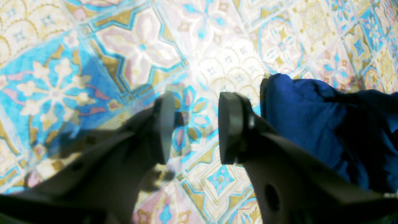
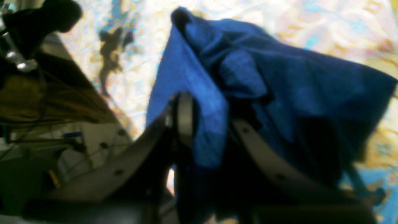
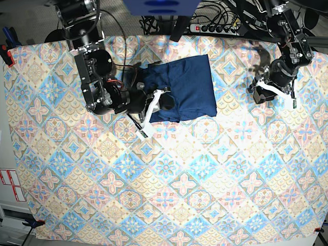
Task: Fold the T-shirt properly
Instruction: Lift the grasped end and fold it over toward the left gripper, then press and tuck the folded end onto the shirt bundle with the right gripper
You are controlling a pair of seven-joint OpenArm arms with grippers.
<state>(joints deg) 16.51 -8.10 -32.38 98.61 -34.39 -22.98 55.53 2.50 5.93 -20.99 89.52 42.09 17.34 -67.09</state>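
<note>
Next, I let go of the T-shirt's bunched fold with my right gripper over the shirt's far corner (image 3: 201, 104) that faces my left gripper.
The dark navy T-shirt (image 3: 187, 84) lies loosely crumpled and partly spread out at the back middle of the table. My right gripper (image 3: 155, 104) sits at the shirt's near left edge. In the right wrist view that gripper (image 2: 211, 130) is shut on a bunched fold of the blue T-shirt (image 2: 279, 87), which drapes over its fingers. My left gripper (image 3: 275, 91) hovers off to the shirt's right, apart from it. In the left wrist view the left gripper (image 1: 196, 127) stands open over bare tablecloth, with the T-shirt's edge (image 1: 304, 118) just beyond its right finger.
A pastel tile-patterned tablecloth (image 3: 164, 174) covers the whole table. A power strip (image 3: 215, 24) and cables lie past the back edge. Both arm bases stand at the back corners. A red clamp (image 3: 5, 52) holds the cloth at the left edge.
</note>
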